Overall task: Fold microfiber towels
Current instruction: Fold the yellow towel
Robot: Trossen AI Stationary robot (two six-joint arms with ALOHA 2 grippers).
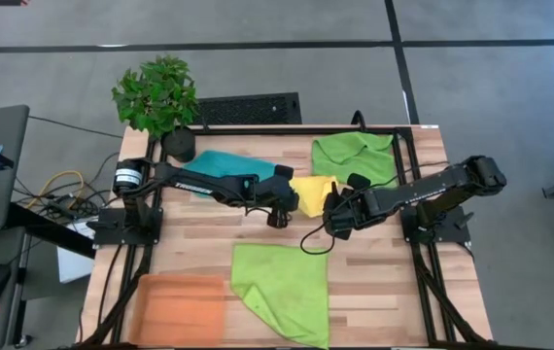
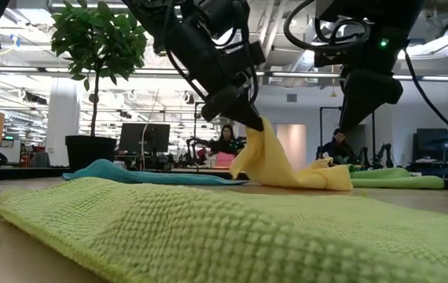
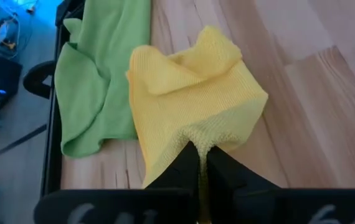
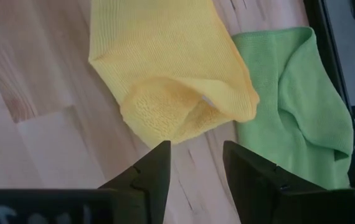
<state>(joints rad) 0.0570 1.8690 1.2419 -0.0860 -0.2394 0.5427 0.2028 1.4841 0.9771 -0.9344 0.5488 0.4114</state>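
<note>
My left gripper needs to let go of the yellow towel's raised end over the towel's folded end (image 1: pixel 324 195) (image 3: pixel 202 84) on the wood.
The yellow towel (image 1: pixel 314 194) lies bunched at the table's middle, one end raised and the rest on the wood. My left gripper (image 3: pixel 202 163) is shut on its raised end; it also shows in the low view (image 2: pixel 246 118). My right gripper (image 4: pixel 196 155) is open just beside the towel's other, folded end and touches nothing; in the high view (image 1: pixel 336 224) it is right of the towel. A teal towel (image 1: pixel 221 165) lies at the far left. One lime green towel (image 1: pixel 357 156) lies crumpled at the far right, and another (image 1: pixel 283 290) lies flat near the front edge. My left gripper pinches a gathered bit of the yellow towel's edge (image 3: pixel 200 142) between its two fingers, coming slanting from above and from the table's left. That end (image 2: pixel 257 135) is lifted off the table, and the towel slopes down slack to its other end (image 2: pixel 330 179), which lies on the wood.
A potted plant (image 1: pixel 158 97) stands at the far left corner. A deep orange bin (image 1: pixel 180 303) lies at the near left. The black frame rails (image 1: pixel 408 146) run along the table's sides. Bare wood (image 1: pixel 394 282) shows at the near right.
</note>
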